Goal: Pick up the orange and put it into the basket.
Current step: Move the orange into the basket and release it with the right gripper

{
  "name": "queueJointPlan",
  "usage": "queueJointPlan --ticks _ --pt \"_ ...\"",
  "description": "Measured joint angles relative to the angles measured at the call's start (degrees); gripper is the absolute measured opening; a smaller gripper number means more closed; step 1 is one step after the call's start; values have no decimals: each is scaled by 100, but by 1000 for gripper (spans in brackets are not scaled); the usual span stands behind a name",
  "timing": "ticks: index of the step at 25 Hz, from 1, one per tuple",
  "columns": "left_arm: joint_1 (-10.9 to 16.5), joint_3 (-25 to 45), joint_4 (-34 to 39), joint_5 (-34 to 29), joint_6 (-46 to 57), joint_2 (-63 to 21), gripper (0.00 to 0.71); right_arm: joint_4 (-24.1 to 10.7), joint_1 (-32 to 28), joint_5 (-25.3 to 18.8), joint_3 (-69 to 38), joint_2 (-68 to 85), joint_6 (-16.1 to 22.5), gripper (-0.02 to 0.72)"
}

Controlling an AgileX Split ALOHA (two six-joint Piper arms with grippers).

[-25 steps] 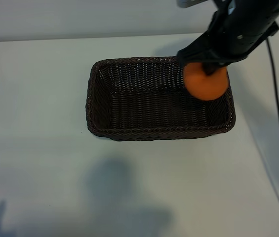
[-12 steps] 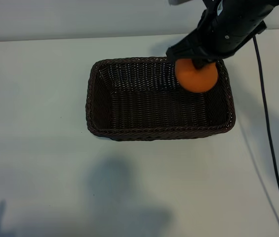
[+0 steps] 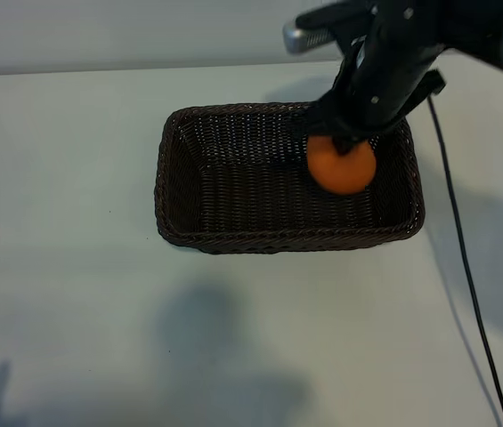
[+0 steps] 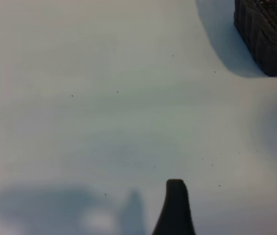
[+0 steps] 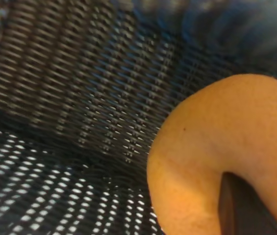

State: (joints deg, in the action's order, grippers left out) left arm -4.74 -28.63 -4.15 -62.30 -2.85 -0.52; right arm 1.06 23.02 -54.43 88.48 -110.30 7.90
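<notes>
The robot's right gripper needs to release the orange on the basket's bottom beside its near side (image 3: pixel 334 197), toward the end of the basket by the black cable.
The orange (image 3: pixel 342 166) hangs in the right half of the dark brown wicker basket (image 3: pixel 233 242). My right gripper (image 3: pixel 344 140) comes down from above and is shut on the orange. In the right wrist view the orange (image 5: pixel 216 161) fills the near side, one dark finger (image 5: pixel 243 208) presses its skin, and the woven basket wall (image 5: pixel 79 98) lies behind it. Whether the fruit touches the basket floor I cannot tell. The left arm is out of the exterior view; one dark finger (image 4: pixel 176 205) of its gripper shows above bare table, holding nothing.
The basket stands mid-table on a pale surface. A black cable (image 3: pixel 460 258) trails from the right arm down the table's right side. A corner of the basket (image 4: pixel 268 34) shows far off in the left wrist view.
My right gripper has carried the orange leftward from over the basket's right end, and it now hangs lower inside the basket. The basket has not moved.
</notes>
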Motion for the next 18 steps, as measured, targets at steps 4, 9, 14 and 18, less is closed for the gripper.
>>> queueJointPlan --ticks 4,9,14,18 --pt "0 0 0 0 0 0 592 0 0 27 0 -397 0 91" --pt "0 0 0 0 0 0 592 0 0 81 0 -708 0 91" --pt "0 0 0 0 5 0 592 0 0 150 11 -857 0 91" --pt "0 0 0 0 5 0 592 11 0 143 17 -864 0 100"
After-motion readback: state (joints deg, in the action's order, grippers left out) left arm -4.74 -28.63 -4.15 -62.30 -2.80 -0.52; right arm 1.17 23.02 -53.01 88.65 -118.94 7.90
